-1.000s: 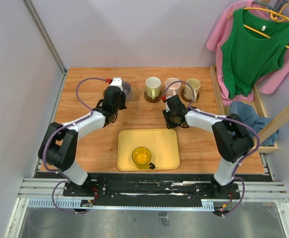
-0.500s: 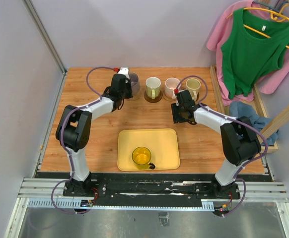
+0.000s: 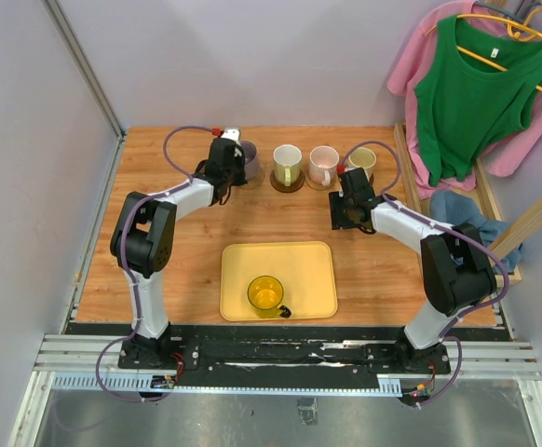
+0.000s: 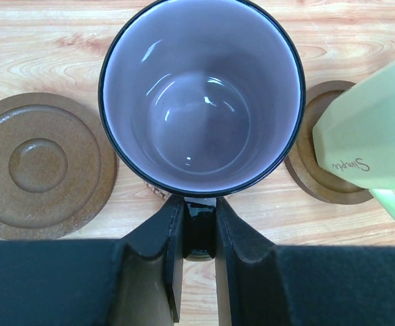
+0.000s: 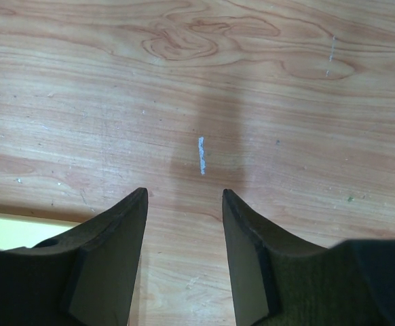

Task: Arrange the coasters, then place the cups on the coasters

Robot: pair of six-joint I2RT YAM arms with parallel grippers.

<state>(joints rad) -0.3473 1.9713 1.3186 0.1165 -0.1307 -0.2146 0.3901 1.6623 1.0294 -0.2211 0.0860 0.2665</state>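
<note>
My left gripper is going to release the grey-purple cup on the tan coaster [image 3: 253, 171] [image 4: 202, 134] next to the white-and-green cup.
My left gripper [image 4: 199, 204] is shut on the dark handle of the grey-purple cup [image 4: 201, 95], which stands upright at the back left [image 3: 245, 156]. Only a sliver of something tan shows under its rim. A bare dark brown coaster [image 4: 41, 166] lies just left of it. To its right the white-and-green cup [image 3: 287, 163] stands on a brown coaster [image 4: 320, 170]. Further right along the row are the pink cup [image 3: 323, 163] and the cream cup [image 3: 362, 160]. The yellow cup [image 3: 264, 293] is on the tray. My right gripper [image 3: 344, 222] is open over bare wood [image 5: 184, 197], holding nothing.
The yellow rectangular tray [image 3: 313, 265] lies at the front middle; its corner [image 5: 14, 231] shows beside my right fingers. A wooden rack with a blue cloth [image 3: 457, 209] stands beyond the table's right edge, with hanging clothes [image 3: 476, 84] above it.
My left gripper has carried the grey-purple cup to the right and back, next to the white-and-green cup. My right gripper has moved right, and its jaws have opened wider.
</note>
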